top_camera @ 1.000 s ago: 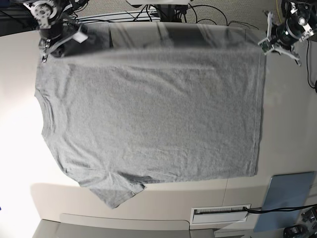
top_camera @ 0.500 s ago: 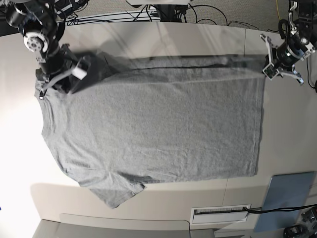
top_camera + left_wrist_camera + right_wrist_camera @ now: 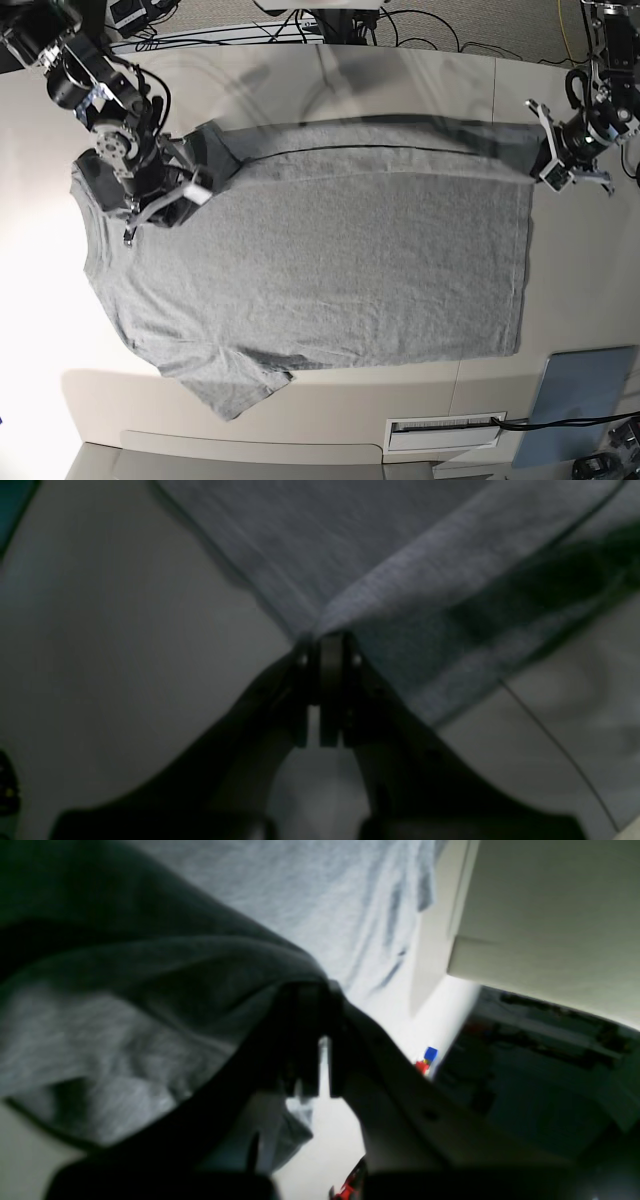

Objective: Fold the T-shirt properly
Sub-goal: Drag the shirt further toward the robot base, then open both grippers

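Observation:
The open sleeve of the T-shirt lies out by the table's front edge, so the robot's grippers should take the doubled near edge (image 3: 490, 128) and pull the T-shirt back before folding further.
The heather-grey T-shirt (image 3: 330, 250) lies spread on the table with its neck toward the left in the base view, and its far edge is doubled over onto the body. My right gripper (image 3: 135, 220) is at the left end of that fold, shut on a bunch of the fabric near the shoulder. The right wrist view has its fingertips (image 3: 300, 1005) buried in the grey T-shirt (image 3: 125, 990). My left gripper (image 3: 543, 160) is at the right end, shut on the hem corner. In the left wrist view, my left gripper (image 3: 325, 642) pinches the T-shirt (image 3: 400, 555) into a peak.
A flat blue-grey pad (image 3: 582, 390) lies at the front right. A white slotted box (image 3: 445, 432) sits at the table's front edge. Cables (image 3: 420, 30) run behind the table (image 3: 40, 330). In the right wrist view, a white slab's edge (image 3: 540, 915) shows beyond the T-shirt.
Both grippers have come toward the front of the table, drawing the T-shirt's far edge over its body. The right gripper has travelled farther than the left.

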